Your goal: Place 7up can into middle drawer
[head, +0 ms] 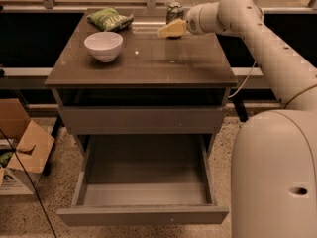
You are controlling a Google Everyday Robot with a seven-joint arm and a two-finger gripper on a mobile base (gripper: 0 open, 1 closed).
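Next, I close on the upper part (175,7) of the 7up can from the side.
The 7up can (174,10) stands upright at the back edge of the brown tabletop (148,58), right of centre. My gripper (169,29) hovers just in front of the can and slightly below it in the view, reaching in from the right on the white arm (257,33). It partly covers the can's lower part. I cannot tell whether it touches the can. The middle drawer (143,215) is pulled out wide open below, and its grey tray holds nothing.
A white bowl (103,45) sits at the tabletop's left. A green snack bag (110,19) lies behind it. A closed grey panel (143,120) is above the open drawer. A cardboard box (22,150) stands on the floor at left. The robot's white body (277,177) fills the lower right.
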